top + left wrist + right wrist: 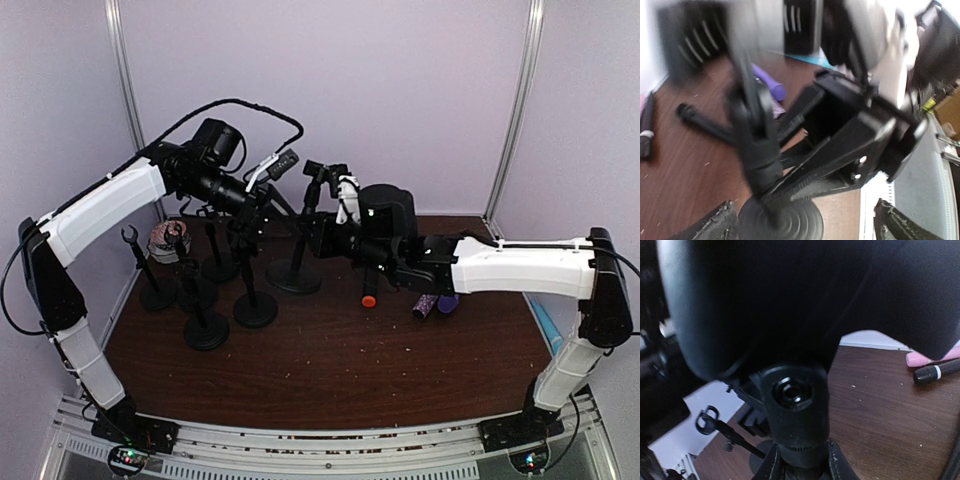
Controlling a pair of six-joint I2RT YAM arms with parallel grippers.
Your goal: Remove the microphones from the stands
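Next, I set the black stand, now at the middle of the table, down with my right gripper on the table (296, 292) next to the empty stands, facing the orange-tipped item.
A black stand with a round base (293, 276) rises at the middle of the table. A black microphone with a white band (277, 163) lies on the table. In the blurred left wrist view the fingertips (720, 224) sit far apart, with the stand's base (782, 220) and clip beyond them. My right gripper (336, 190) is at the stand's top. In the right wrist view it (802, 462) is shut on the stand's black upper joint (792, 405). A large black shape hides everything above that.
Several empty black stands (205, 330) crowd the left side of the table. An orange-tipped item (369, 291), purple items (432, 305) and a light blue one (546, 325) lie on the right. A pink microphone (930, 358) and a black one (935, 373) lie on the table.
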